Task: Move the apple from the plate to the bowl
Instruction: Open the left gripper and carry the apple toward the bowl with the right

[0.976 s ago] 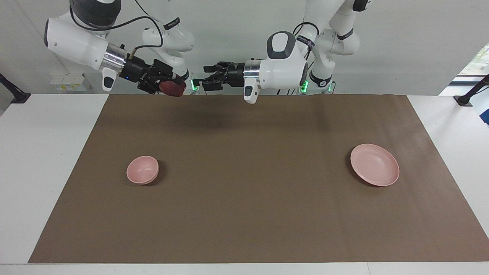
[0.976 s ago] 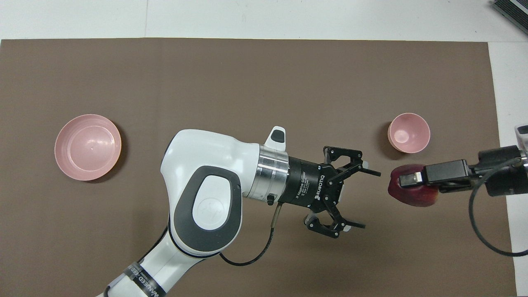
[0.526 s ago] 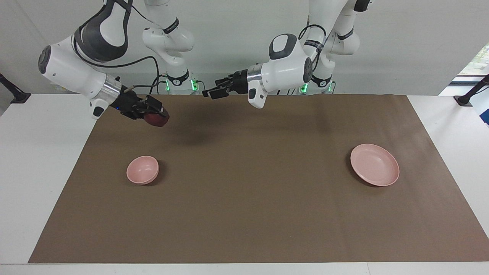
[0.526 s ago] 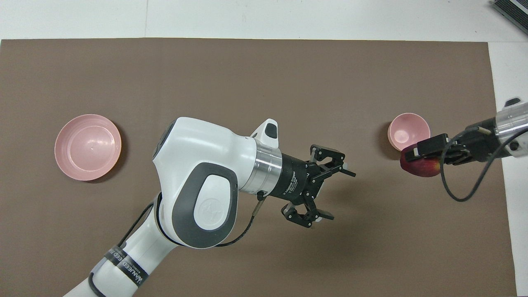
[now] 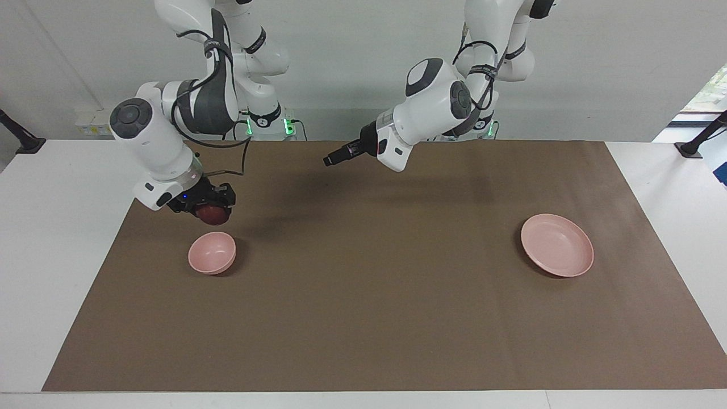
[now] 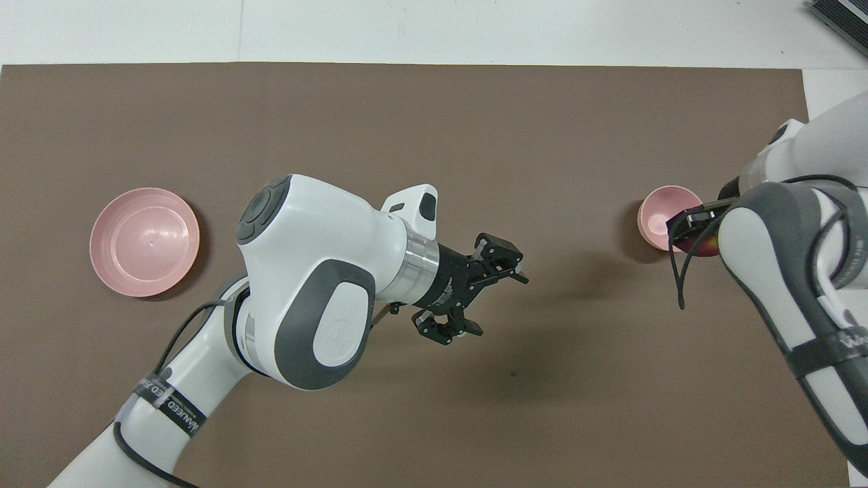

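Next, my right gripper lets go of the dark red apple, so that it is left inside the rim of the small deep pink bowl point(image 6: 668, 215).
My right gripper point(image 5: 211, 210) is shut on the dark red apple point(image 5: 214, 216) and holds it in the air, just above the robots' edge of the small deep pink bowl point(image 5: 212, 252). In the overhead view the right arm hides most of the apple point(image 6: 707, 247), which shows at the rim of the bowl point(image 6: 664, 215). The bowl is empty. The flat pink plate point(image 5: 557, 245) lies empty toward the left arm's end of the table and also shows in the overhead view point(image 6: 144, 242). My left gripper point(image 6: 500, 305) is open and empty, raised over the middle of the mat point(image 5: 331, 160).
A brown mat point(image 5: 375, 318) covers most of the white table point(image 5: 57, 238). The bowl and the plate are the only things on it. Both arms reach over the strip of mat nearest the robots.
My right gripper has carried the apple down and outward from near the robots to just above the bowl. My left arm has moved down and toward the plate's side, gripper still open.
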Action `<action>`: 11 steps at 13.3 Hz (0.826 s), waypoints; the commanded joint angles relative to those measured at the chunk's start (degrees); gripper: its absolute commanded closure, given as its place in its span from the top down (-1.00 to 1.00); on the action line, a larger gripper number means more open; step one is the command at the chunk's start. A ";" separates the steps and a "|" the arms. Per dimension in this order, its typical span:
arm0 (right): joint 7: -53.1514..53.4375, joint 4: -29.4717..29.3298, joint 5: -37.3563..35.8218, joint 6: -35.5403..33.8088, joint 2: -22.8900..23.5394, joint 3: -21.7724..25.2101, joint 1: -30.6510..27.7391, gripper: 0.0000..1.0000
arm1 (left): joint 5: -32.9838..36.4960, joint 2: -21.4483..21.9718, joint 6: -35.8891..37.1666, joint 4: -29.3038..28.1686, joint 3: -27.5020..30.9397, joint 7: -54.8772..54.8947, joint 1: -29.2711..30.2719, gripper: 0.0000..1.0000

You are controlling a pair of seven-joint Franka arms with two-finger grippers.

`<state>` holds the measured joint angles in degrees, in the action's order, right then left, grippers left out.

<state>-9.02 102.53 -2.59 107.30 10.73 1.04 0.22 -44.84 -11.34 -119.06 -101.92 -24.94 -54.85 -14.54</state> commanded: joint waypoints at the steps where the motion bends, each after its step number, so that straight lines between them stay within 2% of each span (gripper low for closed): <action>1: 1.55 -1.11 -8.72 3.70 3.15 -0.34 0.83 -1.00 | 5.61 0.71 5.14 -1.09 -0.29 4.47 3.45 1.00; 3: 1.72 -1.11 -13.22 5.80 4.82 -0.34 1.01 -1.00 | 10.54 0.62 5.33 -1.35 -0.20 8.86 5.13 1.00; 6: 3.65 -1.37 -13.50 8.53 6.94 -0.34 2.41 -1.00 | 16.52 0.45 6.38 -1.71 -0.11 14.24 10.39 1.00; 9: 4.36 -1.37 -13.59 10.64 8.95 -0.34 2.76 -1.00 | 23.72 0.45 7.18 -1.62 -0.11 16.61 11.46 1.00; 11: 4.36 -0.93 -13.50 11.79 9.14 -0.34 2.59 -1.00 | 31.18 0.80 7.00 -0.83 -0.02 19.15 11.46 1.00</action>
<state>-6.15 102.26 -14.64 118.14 19.00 1.05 3.36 -18.87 -11.41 -112.60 -102.96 -24.72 -37.81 -3.25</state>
